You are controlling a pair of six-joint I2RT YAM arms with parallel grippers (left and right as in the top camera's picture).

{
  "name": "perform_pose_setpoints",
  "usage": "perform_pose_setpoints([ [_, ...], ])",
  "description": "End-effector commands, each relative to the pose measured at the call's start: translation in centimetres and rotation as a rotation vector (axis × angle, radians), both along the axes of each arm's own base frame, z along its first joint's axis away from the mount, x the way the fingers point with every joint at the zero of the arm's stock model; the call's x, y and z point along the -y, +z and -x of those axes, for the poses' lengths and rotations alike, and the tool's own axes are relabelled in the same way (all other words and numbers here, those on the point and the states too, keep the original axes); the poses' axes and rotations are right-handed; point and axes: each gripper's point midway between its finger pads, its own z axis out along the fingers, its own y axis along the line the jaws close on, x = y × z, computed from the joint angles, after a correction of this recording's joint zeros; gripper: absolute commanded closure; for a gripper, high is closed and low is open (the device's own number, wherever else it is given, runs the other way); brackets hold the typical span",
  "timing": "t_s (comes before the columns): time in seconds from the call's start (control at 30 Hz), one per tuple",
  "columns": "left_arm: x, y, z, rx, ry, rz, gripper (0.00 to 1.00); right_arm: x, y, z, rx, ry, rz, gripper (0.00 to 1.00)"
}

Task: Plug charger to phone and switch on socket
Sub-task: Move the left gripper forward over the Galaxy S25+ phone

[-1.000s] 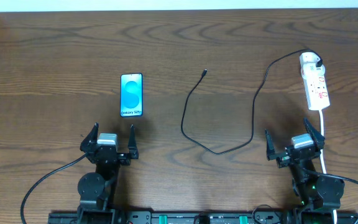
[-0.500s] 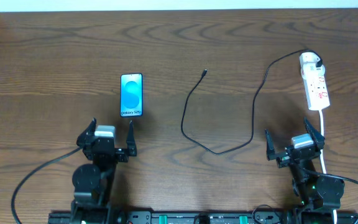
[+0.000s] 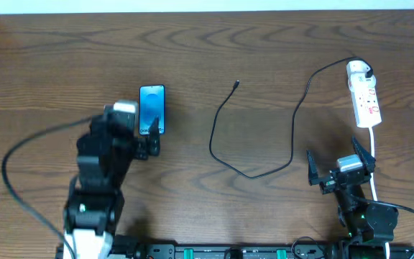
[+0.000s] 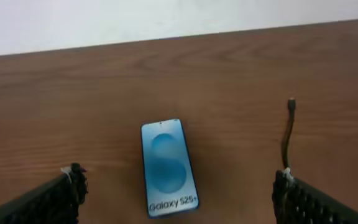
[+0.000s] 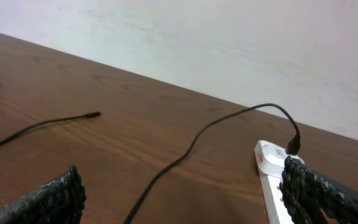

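Observation:
Next, I reach my left gripper over the phone, past its "Galaxy" end, and close it on the phone's long sides [image 3: 152, 107] [image 4: 167, 161] around their middle.
The phone [image 3: 153, 103] lies screen up at the left of the table, its "Galaxy" end toward me. My left gripper [image 3: 129, 128] hovers open just short of that end; in the left wrist view the phone [image 4: 168, 167] sits between and ahead of the spread fingers [image 4: 72, 186]. The charger cable [image 3: 211, 140] snakes across the middle, its small black tip [image 3: 236, 83] lying loose to the right of the phone. Its other end is plugged into the white socket [image 3: 365, 97] at far right. My right gripper [image 3: 334, 155] rests open near the table's front edge, below the socket.
The socket's thicker white cord [image 3: 374, 162] runs down past the right gripper toward the table's front edge. In the right wrist view the cable [image 5: 185, 152] crosses the wood between the fingers and the socket [image 5: 271, 177] lies by the right finger. A white wall borders the table's far edge.
The left arm has reached forward and up from its rest pose toward the phone, gripper still open. The right arm, cable, phone and socket have not moved.

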Motion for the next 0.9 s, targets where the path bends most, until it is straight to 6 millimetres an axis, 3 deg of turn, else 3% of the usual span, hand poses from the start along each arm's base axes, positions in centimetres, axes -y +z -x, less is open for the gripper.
perform_pose_setpoints([
  [0.0, 1.1, 1.6, -1.9, -0.07, -0.051, 0.016, 0.03, -0.1, -0.1, 0.0, -0.002, 0.004, -0.008, 0.01],
  [0.23, 2.1, 1.1, -5.0, -0.281, -0.09, 0.034, 0.03, -0.1, -0.1, 0.0, -0.002, 0.004, -0.008, 0.01],
  [0.43, 2.5, -0.4, -7.8, -0.576, -0.091, 0.028, 0.03, -0.1, 0.0, 0.0, -0.002, 0.004, -0.008, 0.01],
  [0.5, 2.5, -1.0, -8.2, -0.649, -0.103, 0.013, 0.03, -0.1, 0.0, 0.0, -0.002, 0.004, -0.008, 0.01],
  [0.63, 2.6, -4.1, -8.8, -0.813, -0.12, -0.003, 0.03, -0.1, -0.1, 0.0, -0.002, 0.004, -0.008, 0.01],
  [0.87, 2.6, -6.4, -9.2, -0.87, -0.117, -0.003, 0.03, -0.1, -0.1, 0.0, -0.002, 0.004, -0.008, 0.01],
])
